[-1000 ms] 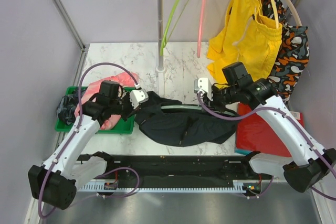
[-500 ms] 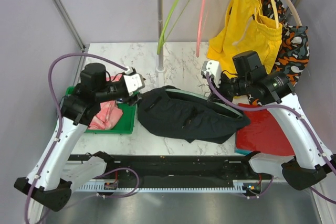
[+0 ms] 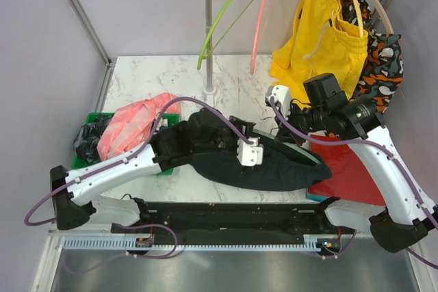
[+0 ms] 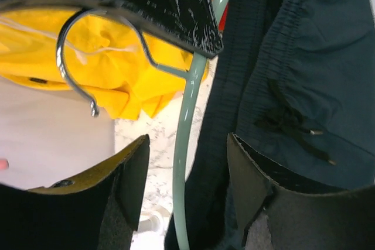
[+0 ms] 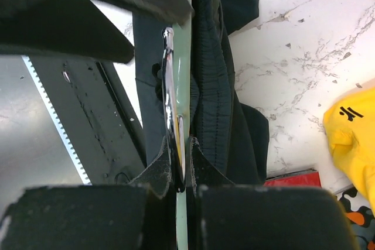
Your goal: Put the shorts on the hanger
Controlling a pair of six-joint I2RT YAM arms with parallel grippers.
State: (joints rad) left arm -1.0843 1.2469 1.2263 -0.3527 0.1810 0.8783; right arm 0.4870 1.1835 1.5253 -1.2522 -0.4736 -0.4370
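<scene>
My right gripper is closed next to the hanger's metal hook. It should open and take the hanger's arm farther (image 3: pixel 306 153) along, so the hook stays clear for the rack.
The black shorts (image 3: pixel 219 158) hang above the marble table, seen close up as dark navy fabric with a drawstring (image 4: pixel 304 57) and a waistband (image 5: pixel 217 86). The pale teal hanger (image 4: pixel 186 144) runs along the waistband. My right gripper (image 3: pixel 282 129) is shut on the hanger (image 5: pixel 183 39) beside its metal hook (image 5: pixel 169 86). My left arm reaches across the shorts. Its gripper (image 3: pixel 250 152) is open, and in the left wrist view the hanger bar passes between its fingers (image 4: pixel 132 168) without touching them. The hook (image 4: pixel 73 57) shows above.
A green bin (image 3: pixel 163 163) with a pink garment (image 3: pixel 133 124) is at the left. Behind stands a rack pole (image 3: pixel 207 32) with a lime hanger (image 3: pixel 222 18), a pink hanger (image 3: pixel 259 18), yellow shorts (image 3: pixel 325 39) and a patterned garment (image 3: pixel 380 66). A red sheet (image 3: pixel 342 169) lies at right.
My left gripper let go of the shorts' left edge, opened, and swung right across the shorts to the hanger. The right gripper lifted the hanger end slightly and stayed shut.
</scene>
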